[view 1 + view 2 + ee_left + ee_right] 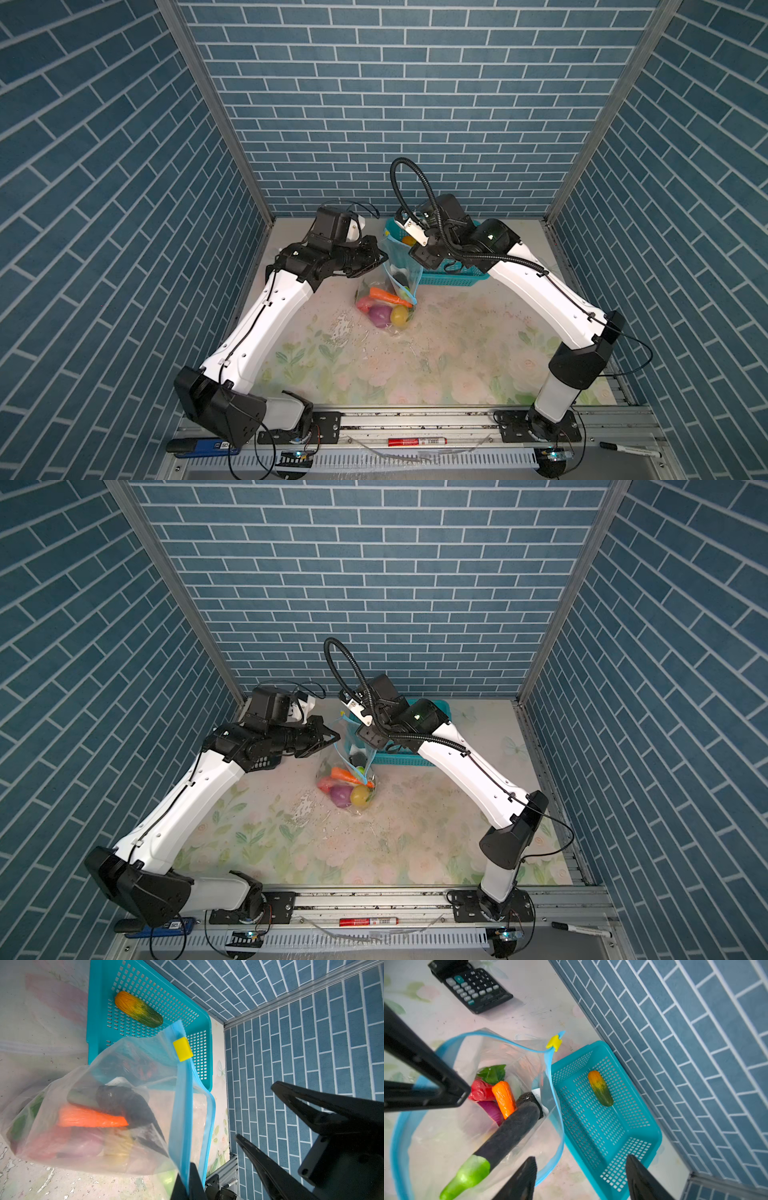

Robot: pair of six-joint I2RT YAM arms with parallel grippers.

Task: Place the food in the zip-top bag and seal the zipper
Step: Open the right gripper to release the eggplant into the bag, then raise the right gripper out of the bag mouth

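Note:
The eggplant is tilted with its green stem toward the bag's opening, so the robot's right gripper needs to grab the rim (560,1130) beside the basket and help settle the eggplant deeper.
The zip-top bag (386,286) hangs with its mouth open from my left gripper (187,1176), which is shut on the light-blue zipper (180,1115) edge. The yellow slider (554,1042) sits at the far end of the strip. Inside the bag lie the carrot (503,1099), a red piece (480,1091), the purple onion (492,1112), a yellow fruit (399,316) and the dark eggplant (508,1132), its green stem toward the mouth. My right gripper (581,1157) hovers open and empty over the bag's rim and the basket. An orange-green cucumber-like piece (600,1088) lies in the basket.
The teal mesh basket (453,278) stands right behind the bag near the back wall. A black calculator (475,987) lies on the table beyond the bag. A red marker (417,441) and a black marker (627,449) rest on the front rail.

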